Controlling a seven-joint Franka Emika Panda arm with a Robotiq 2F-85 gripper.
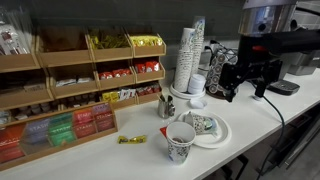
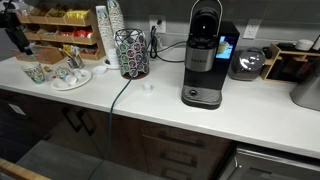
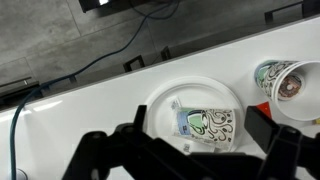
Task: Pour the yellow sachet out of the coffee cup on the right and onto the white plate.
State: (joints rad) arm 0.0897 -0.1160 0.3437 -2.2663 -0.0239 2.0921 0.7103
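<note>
The robot's gripper will close on the lying coffee cup's rim (image 1: 193, 120) (image 3: 234, 127), at that cup's open end toward the standing printed cup.
The white plate (image 3: 197, 88) lies on the white counter. The coffee cup (image 3: 212, 122), white with a grey-green pattern, lies on its side on the plate. They also show in an exterior view, plate (image 1: 218, 135) and cup (image 1: 203, 125). My gripper (image 3: 198, 138) hangs above the plate and cup, open and empty, its dark fingers either side of the cup. It is up and to the right of the plate in an exterior view (image 1: 232, 80). The dull yellow sachet cannot be made out; a small pale scrap (image 3: 176, 103) lies by the cup's end.
A similar printed cup with a white inside (image 1: 180, 141) (image 3: 286, 82) stands beside the plate. A bright yellow sachet (image 1: 131, 139) lies on the counter. Tea shelves (image 1: 70, 90), a cup stack (image 1: 188, 58) and a coffee machine (image 2: 204, 55) line the back.
</note>
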